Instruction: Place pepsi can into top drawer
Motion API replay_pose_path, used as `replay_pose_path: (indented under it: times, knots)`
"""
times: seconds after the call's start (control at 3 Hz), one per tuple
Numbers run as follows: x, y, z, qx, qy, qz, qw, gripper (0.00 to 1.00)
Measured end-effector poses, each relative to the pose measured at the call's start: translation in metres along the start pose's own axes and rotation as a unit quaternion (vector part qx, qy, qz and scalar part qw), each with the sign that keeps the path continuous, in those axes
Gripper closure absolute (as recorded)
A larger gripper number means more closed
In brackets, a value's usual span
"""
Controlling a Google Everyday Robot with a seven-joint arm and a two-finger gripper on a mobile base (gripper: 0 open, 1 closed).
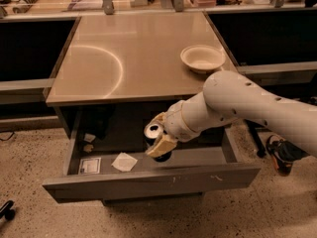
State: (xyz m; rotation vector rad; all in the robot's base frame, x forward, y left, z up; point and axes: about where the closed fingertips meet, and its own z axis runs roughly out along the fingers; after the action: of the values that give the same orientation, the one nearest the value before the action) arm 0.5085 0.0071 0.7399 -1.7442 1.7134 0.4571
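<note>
Next, I should lower the pepsi can, still held above the bottom of the drawer, and release it from my gripper on the bottom of the drawer toward the bowl side [171, 149], farther from the white paper scrap.
The top drawer [148, 183] is pulled open below the tabletop, with a white paper scrap [124, 161] and a sticker label [90, 165] on its floor. The pepsi can [153, 131] is upright inside the drawer, right of the scrap, its silver top showing. My gripper [159, 133] reaches down into the drawer from the right and is shut on the can, one cream finger behind it and one in front. The can's dark lower body is mostly hidden by the front finger.
A white bowl [202, 58] sits on the tan tabletop [124, 58] at the right. Small scraps [89, 142] lie in the drawer's back left corner. Dark cabinets flank the table. A wheeled chair base [280, 155] stands on the floor at right.
</note>
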Motion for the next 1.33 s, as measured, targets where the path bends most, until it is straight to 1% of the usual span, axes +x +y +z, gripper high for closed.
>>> replay_pose_path:
  times: [0.33,0.67,1.0,1.33]
  knots:
    - [0.019,-0.011,0.009,0.024,-0.001,-0.013,0.9996,1.00]
    - [0.039,-0.025,0.020,0.046,-0.008,-0.017,0.9987,1.00]
    - [0.061,-0.035,0.032,0.059,-0.016,-0.005,0.9981,1.00]
    - [0.081,-0.043,0.043,0.066,-0.021,0.018,0.9974,1.00]
